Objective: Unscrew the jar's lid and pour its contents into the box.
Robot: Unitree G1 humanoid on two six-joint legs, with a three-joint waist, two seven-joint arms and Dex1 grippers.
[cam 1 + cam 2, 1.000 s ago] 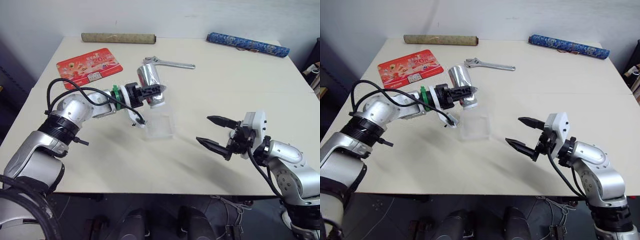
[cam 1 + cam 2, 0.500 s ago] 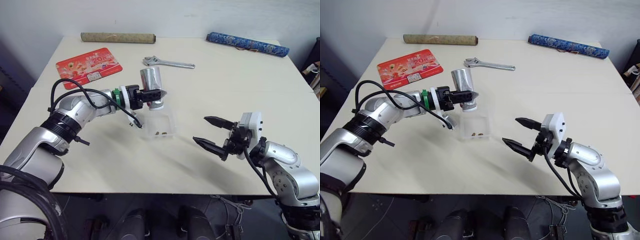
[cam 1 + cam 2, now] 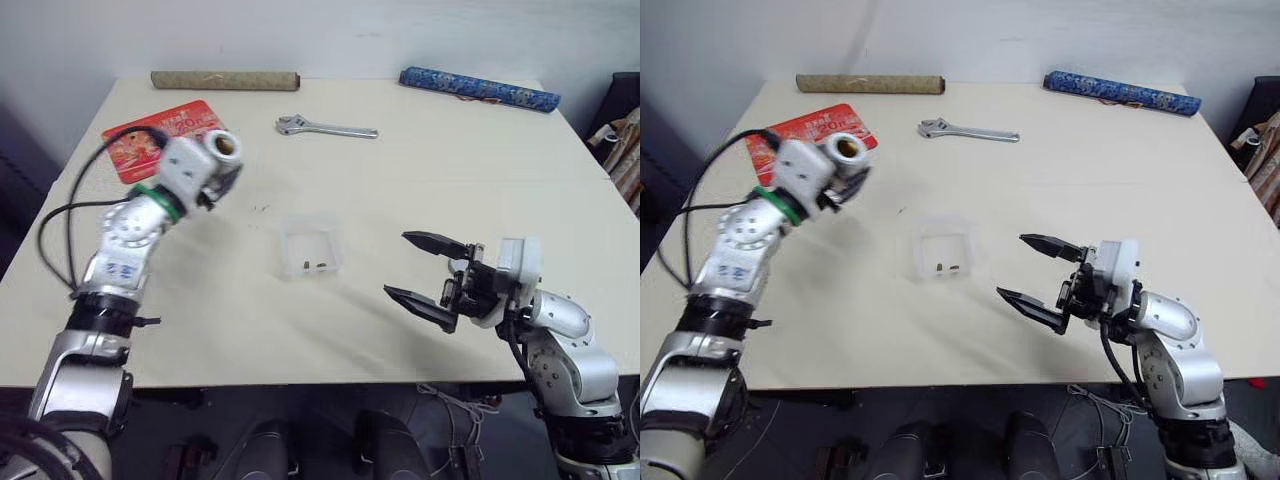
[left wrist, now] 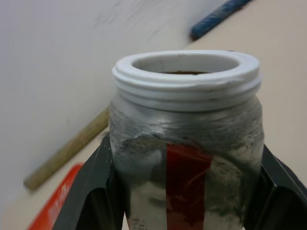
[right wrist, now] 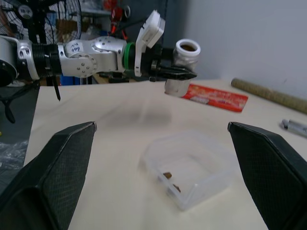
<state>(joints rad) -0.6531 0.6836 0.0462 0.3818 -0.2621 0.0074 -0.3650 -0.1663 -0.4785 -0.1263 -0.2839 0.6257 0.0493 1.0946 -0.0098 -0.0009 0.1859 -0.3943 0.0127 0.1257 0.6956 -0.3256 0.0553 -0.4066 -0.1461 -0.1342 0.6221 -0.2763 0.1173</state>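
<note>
I should set the silver jar down with my left gripper on the bare table [image 3: 121, 270] in front of the red printed mat. The jar is now held up off the table.
My left gripper [image 5: 176, 75] is shut on the silver jar [image 3: 222, 148], held up off the table to the left of the box. The jar stands mouth up with no lid on it, and its red stripe [image 4: 184, 177] faces the left wrist camera. The lid is mostly hidden by the right gripper. The clear square box [image 3: 311, 228] sits mid-table with a few dark bits of the contents [image 3: 315, 265] on its floor. My right gripper [image 3: 396, 264] hovers open to the right of the box, pointing at it, with nothing between its fingers.
A red printed mat [image 3: 140, 140] lies at the back left under the raised arm. A wrench [image 3: 326, 127] lies behind the box. A brown roll [image 3: 225, 79] and a blue patterned roll [image 3: 478, 88] lie along the far edge.
The left arm has swung the jar to the left, away from the box, and turned it from tipped over to mouth up. Bits now lie in the box. The right gripper stayed open.
</note>
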